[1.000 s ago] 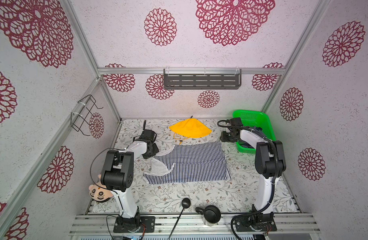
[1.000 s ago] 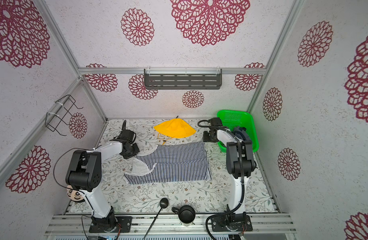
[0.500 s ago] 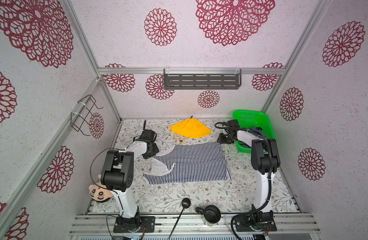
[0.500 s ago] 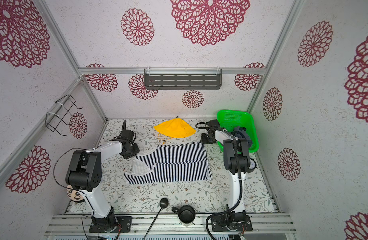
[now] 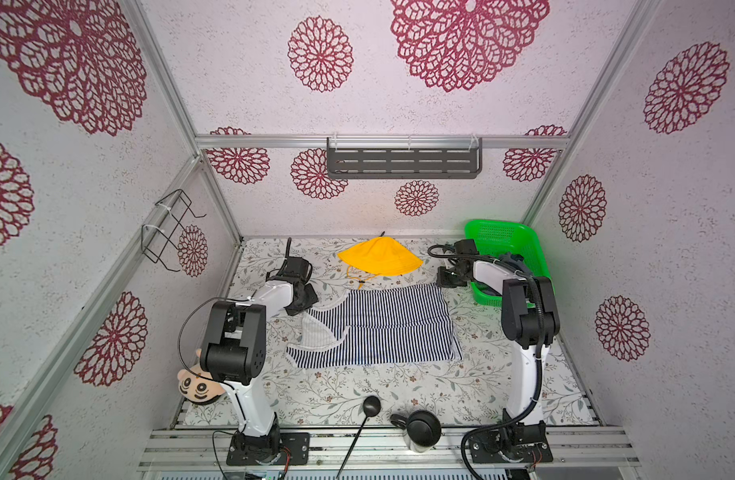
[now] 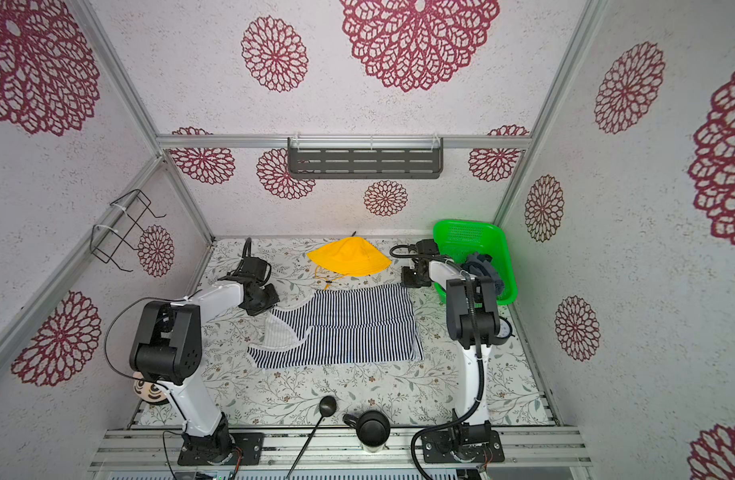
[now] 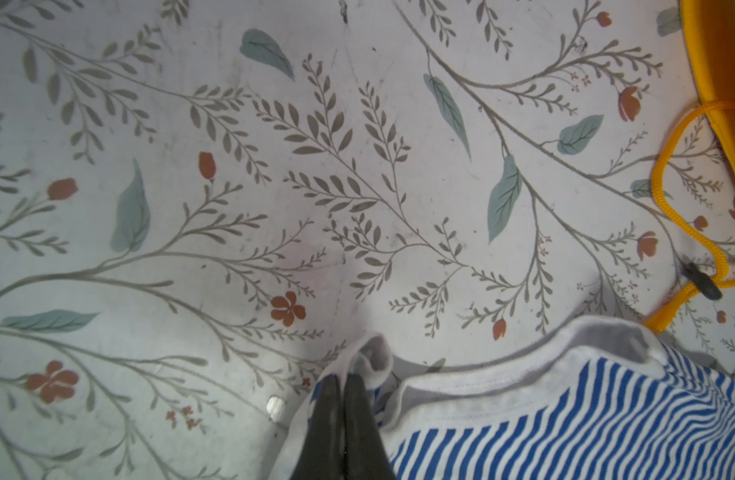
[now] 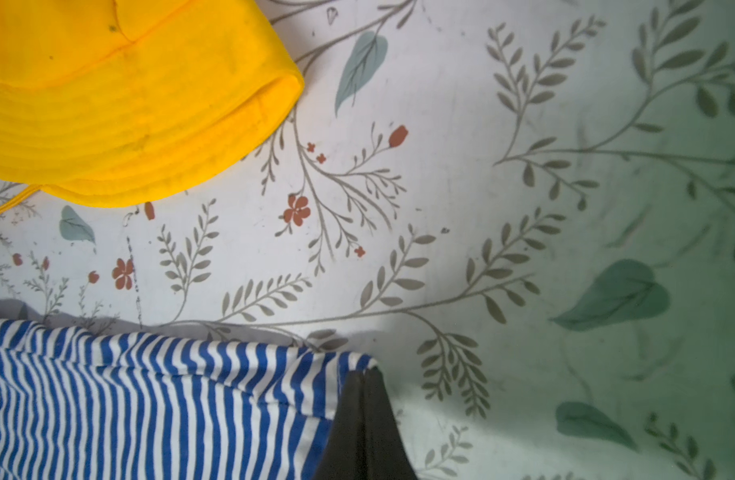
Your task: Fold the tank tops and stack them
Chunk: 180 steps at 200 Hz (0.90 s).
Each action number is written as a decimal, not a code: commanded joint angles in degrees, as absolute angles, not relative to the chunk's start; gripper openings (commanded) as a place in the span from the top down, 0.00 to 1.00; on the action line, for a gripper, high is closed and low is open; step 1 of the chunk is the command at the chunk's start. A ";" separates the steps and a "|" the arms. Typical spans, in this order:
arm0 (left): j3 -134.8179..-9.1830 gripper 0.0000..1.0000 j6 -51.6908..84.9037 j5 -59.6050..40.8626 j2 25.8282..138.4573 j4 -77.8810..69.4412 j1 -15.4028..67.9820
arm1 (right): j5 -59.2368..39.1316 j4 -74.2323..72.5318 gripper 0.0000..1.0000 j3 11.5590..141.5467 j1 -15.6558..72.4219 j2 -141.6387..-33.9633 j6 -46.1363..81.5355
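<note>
Next, my left gripper takes the underarm corner [image 5: 350, 293] before folding, because it is holding the striped tank top's strap, which is beyond the end of the top's far side edge.
A navy-and-white striped tank top [image 5: 382, 328] [image 6: 349, 328] lies spread flat mid-table, straps toward the left. My left gripper [image 5: 305, 305] [image 6: 270, 305] sits at its far left corner. In the left wrist view, that gripper [image 7: 344, 376] is shut on the white-edged strap of the tank top [image 7: 565, 415]. My right gripper [image 5: 442, 284] [image 6: 407, 284] is at the far right hem corner. The right wrist view shows this gripper [image 8: 363, 372] shut on that corner of the striped cloth [image 8: 149, 395]. A blue-grey tank top [image 6: 484, 266] lies bunched in the green basket.
A yellow hat [image 5: 380, 257] with a cord lies just behind the striped top. The green basket [image 5: 498, 232] stands at the back right. A black ladle [image 5: 370, 405] and a black mug [image 5: 419, 426] sit at the front edge. A plush doll head [image 5: 197, 384] lies front left.
My right gripper has moved left from the basket's side to the striped top's far right corner and shut on it. The left arm has stayed put.
</note>
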State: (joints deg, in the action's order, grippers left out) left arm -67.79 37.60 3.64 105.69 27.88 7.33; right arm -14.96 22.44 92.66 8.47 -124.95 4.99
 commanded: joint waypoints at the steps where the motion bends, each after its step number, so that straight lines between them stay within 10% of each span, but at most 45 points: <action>1: -68.84 1.00 36.82 3.17 102.62 27.70 7.12 | -17.16 23.11 1.00 93.92 8.53 -118.94 1.75; 180: -54.10 1.00 38.17 4.25 93.10 21.79 7.21 | -26.66 12.37 1.00 65.78 8.02 -95.16 -8.96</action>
